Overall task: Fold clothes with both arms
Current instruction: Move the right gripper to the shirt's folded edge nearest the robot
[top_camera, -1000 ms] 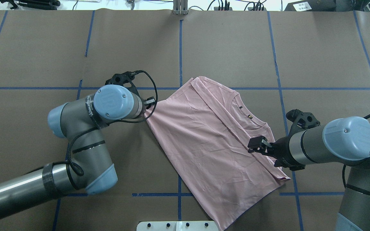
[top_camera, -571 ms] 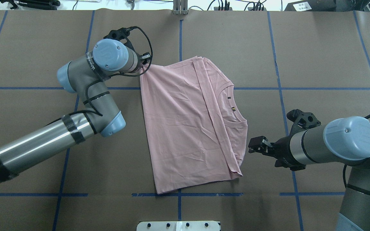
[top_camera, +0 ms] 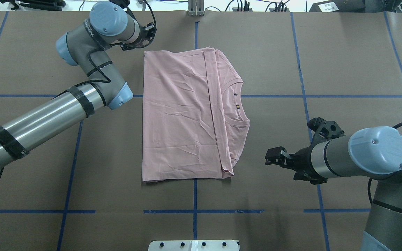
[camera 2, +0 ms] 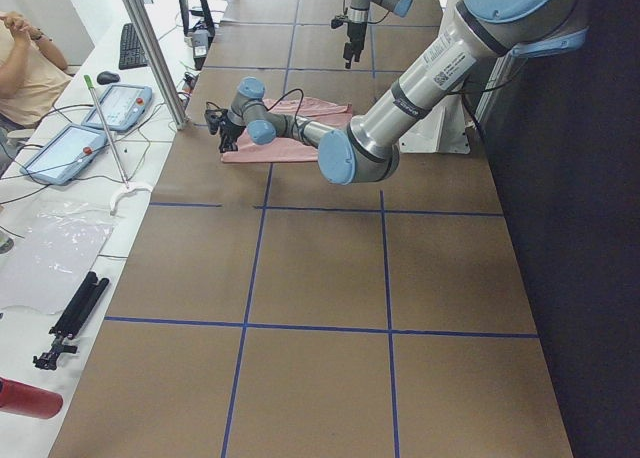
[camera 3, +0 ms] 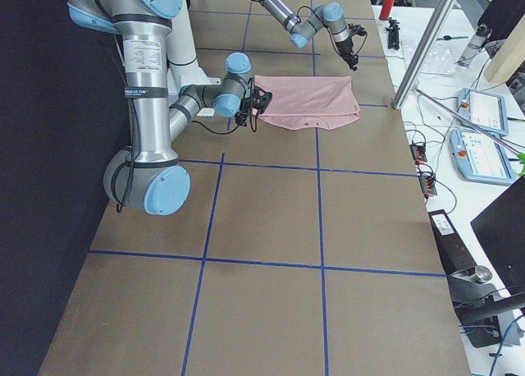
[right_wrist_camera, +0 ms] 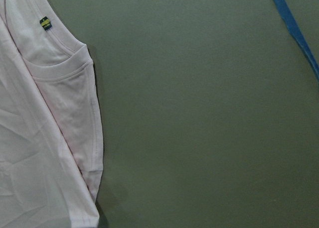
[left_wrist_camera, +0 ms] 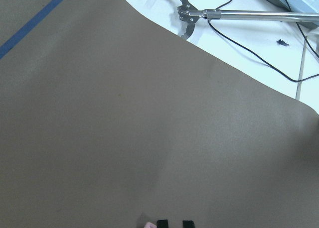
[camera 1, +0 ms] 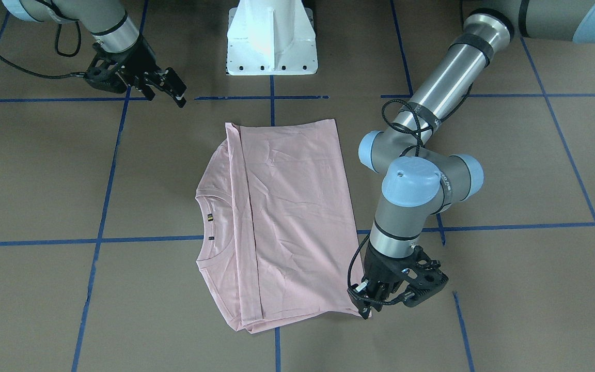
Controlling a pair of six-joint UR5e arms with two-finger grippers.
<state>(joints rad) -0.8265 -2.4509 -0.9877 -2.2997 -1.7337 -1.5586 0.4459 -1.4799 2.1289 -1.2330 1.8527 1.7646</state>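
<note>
Next, my right gripper pinches the folded T-shirt's near collar-side corner (camera 1: 233,130) and pulls it closer together with my left gripper, because the shirt lies at a slant, away from the pedestal base.
The pale pink T-shirt (top_camera: 180,115) lies flat and folded lengthwise in the middle of the table, with the collar (top_camera: 237,104) toward my right arm. It also shows in the front view (camera 1: 287,217). Its dog print and lettering are hidden. My left gripper (camera 1: 365,309) is low at the shirt's far left corner. In the left wrist view the fingertips (left_wrist_camera: 162,223) show a small gap of bare table, and a speck of pink lies beside them. My right gripper (top_camera: 270,157) is open and empty, hovering just right of the shirt. The right wrist view shows the collar edge (right_wrist_camera: 60,73).
The white pedestal base (camera 1: 271,41) stands at the near table edge. Blue tape lines (top_camera: 195,31) grid the brown table cover. Past the far edge lie a metal rod (left_wrist_camera: 249,13) and cables. Tablets (camera 2: 120,103) and a seated person (camera 2: 25,68) are on the operators' side.
My left arm dragged the shirt away from me and leftward, turning it square to the tape grid. The shirt slid out from under my right gripper, which stayed almost still.
</note>
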